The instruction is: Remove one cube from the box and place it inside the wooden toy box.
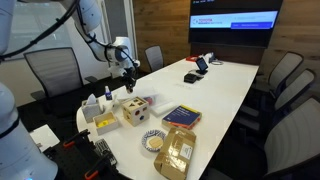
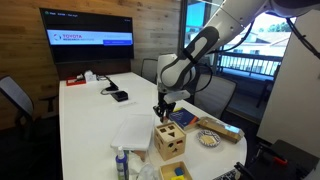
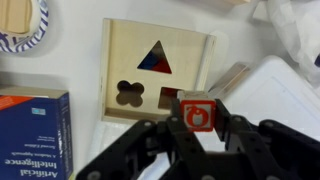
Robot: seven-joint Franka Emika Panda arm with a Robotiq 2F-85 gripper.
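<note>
Next, I lower my gripper with the cube and then let the cube go in the square hole on top of the wooden toy box (image 1: 132, 101) (image 3: 172, 98).
My gripper (image 3: 197, 118) is shut on a small cube (image 3: 197, 113) with a red and white face, and holds it in the air above the wooden toy box (image 3: 190, 55). The wooden toy box is a light-wood cube; its top shows a triangle hole, a clover hole and a square hole. In both exterior views the gripper (image 1: 128, 84) (image 2: 162, 108) hangs just over the wooden toy box (image 1: 134, 112) (image 2: 168, 141). The small light-wood box (image 1: 103, 122) (image 2: 176, 172) with yellow and blue blocks inside stands beside it near the table's end.
On the white table (image 1: 215, 85) lie a blue-covered book (image 3: 30, 135) (image 1: 181, 116), a patterned bowl (image 1: 152, 141) (image 2: 208, 139), a tan cardboard box (image 1: 176, 152), a white sheet (image 2: 130, 131) and a spray bottle (image 1: 108, 94). Office chairs stand around the table.
</note>
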